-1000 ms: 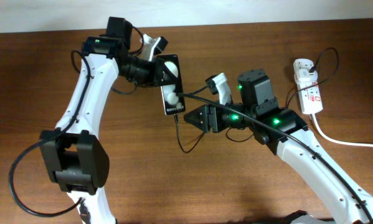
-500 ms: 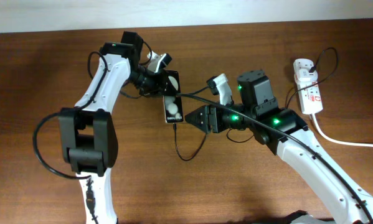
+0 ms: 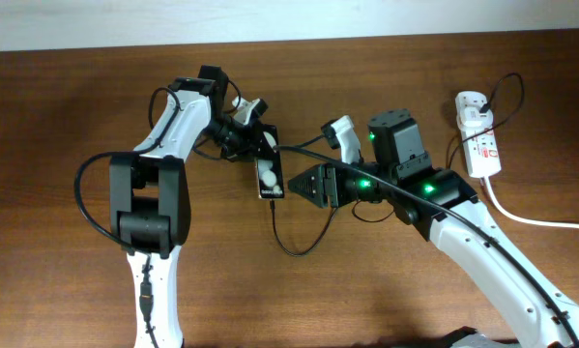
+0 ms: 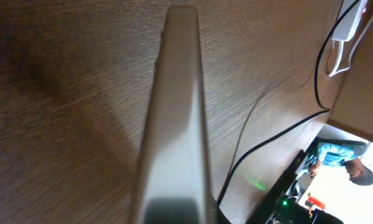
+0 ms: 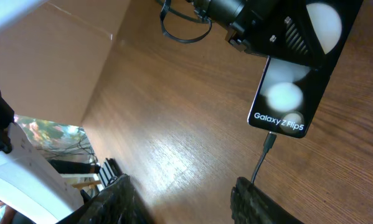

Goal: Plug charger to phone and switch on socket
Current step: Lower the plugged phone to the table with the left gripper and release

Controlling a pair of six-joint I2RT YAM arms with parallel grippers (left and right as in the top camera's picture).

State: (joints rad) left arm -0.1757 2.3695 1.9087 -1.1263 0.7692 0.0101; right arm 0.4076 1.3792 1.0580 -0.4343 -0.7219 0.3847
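Note:
Next, my left gripper releases the black phone flat on the wood point(image 3: 274, 167) between my two grippers.
The black phone point(image 3: 270, 170) is near the table's middle, and the right wrist view shows white text at the near end of the phone point(image 5: 292, 87). My left gripper point(image 3: 254, 138) is shut on its far end. In the left wrist view the phone point(image 4: 174, 124) appears edge-on, close over the wood. The charger point(image 3: 294, 247), a thin black cable, loops below the phone, and the charger's tip point(image 5: 269, 140) sits in the phone's near end. My right gripper point(image 3: 303, 184) stands open just right of the phone, nothing between its fingers point(image 5: 254, 199). The white socket point(image 3: 480, 135) lies far right.
A thick white cord point(image 3: 535, 218) runs from the socket off the right edge. The thin black cable point(image 4: 254, 146) crosses the wood beside the phone and runs under the right arm toward the white socket. The table's back edge meets a pale wall.
My left arm has swung its elbow right and carried the phone down and slightly right toward the right gripper. The cable loop has shifted lower. The right arm has stayed put.

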